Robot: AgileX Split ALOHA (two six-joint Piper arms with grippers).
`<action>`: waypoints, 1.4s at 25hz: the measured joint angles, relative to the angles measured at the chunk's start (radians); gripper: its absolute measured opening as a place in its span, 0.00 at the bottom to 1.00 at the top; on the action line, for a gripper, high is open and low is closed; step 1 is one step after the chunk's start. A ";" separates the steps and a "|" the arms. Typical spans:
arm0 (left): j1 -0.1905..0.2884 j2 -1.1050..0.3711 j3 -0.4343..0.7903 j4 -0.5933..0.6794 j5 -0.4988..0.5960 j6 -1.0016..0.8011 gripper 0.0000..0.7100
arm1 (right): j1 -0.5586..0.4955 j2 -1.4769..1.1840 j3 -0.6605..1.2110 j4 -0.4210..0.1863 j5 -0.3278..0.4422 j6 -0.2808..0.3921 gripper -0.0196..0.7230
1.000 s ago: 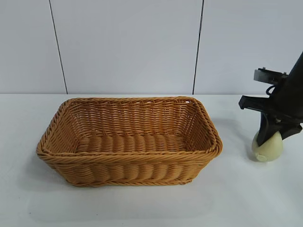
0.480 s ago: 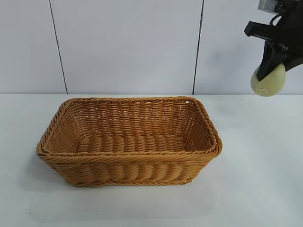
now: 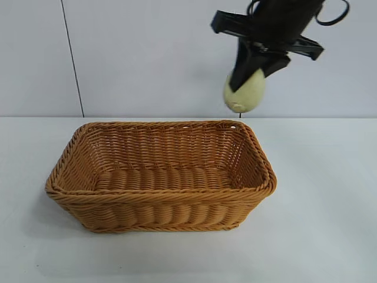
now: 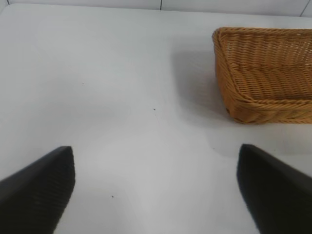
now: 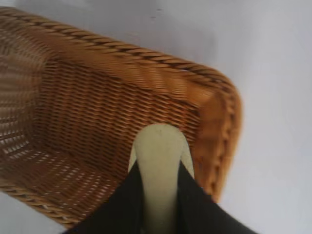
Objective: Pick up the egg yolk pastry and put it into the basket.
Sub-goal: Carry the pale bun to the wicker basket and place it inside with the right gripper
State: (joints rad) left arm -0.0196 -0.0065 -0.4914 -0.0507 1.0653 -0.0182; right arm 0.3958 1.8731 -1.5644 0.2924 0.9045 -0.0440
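Next, my right gripper sets down the egg yolk pastry on the middle of the basket's bottom (image 3: 171, 176) (image 5: 99, 148), near the basket's front rim.
The pale yellow egg yolk pastry (image 3: 244, 91) hangs high in the air above the back right corner of the golden-brown wicker basket (image 3: 88, 197). My right gripper (image 3: 250, 73) is shut on it, black fingers squeezing both sides. In the right wrist view the pastry (image 5: 160, 170) sits between the fingers (image 5: 122, 204) over the basket's corner (image 5: 214, 112). My left gripper (image 4: 156, 185) is open and empty over bare table, out of the exterior view, with the basket's end (image 4: 234, 97) off to one side.
White table (image 3: 318, 236) all around the basket, a pale panelled wall behind. The basket's inside holds nothing.
My right gripper lifted the pastry off the table at the right, raised it, then carried it left to above the basket's back right corner.
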 joint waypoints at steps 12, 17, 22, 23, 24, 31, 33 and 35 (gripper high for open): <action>0.000 0.000 0.000 0.000 0.000 0.000 0.98 | 0.168 0.101 -0.002 -0.044 -0.168 0.100 0.13; 0.000 0.000 0.000 0.000 0.000 0.000 0.98 | 0.168 0.239 -0.002 -0.047 -0.230 0.104 0.13; 0.000 0.000 0.000 0.000 0.000 0.000 0.98 | 0.168 0.322 -0.001 -0.047 -0.242 0.104 0.13; 0.000 0.000 0.000 0.000 0.000 0.000 0.98 | 0.168 0.323 -0.001 -0.047 -0.242 0.104 0.14; 0.000 0.000 0.000 0.000 0.000 0.000 0.98 | 0.168 0.324 -0.001 -0.047 -0.242 0.104 0.17; 0.000 0.000 0.000 0.000 0.000 0.000 0.98 | 0.168 0.288 -0.002 -0.048 -0.212 0.104 0.78; 0.000 0.000 0.000 0.000 0.000 0.000 0.98 | 0.168 0.249 -0.008 -0.064 -0.187 0.104 0.84; 0.000 0.000 0.000 0.000 0.000 0.000 0.98 | 0.168 0.215 -0.036 -0.097 -0.125 0.110 0.87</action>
State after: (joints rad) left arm -0.0196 -0.0065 -0.4914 -0.0507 1.0653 -0.0182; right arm 0.5640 2.0885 -1.6006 0.1951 0.7800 0.0663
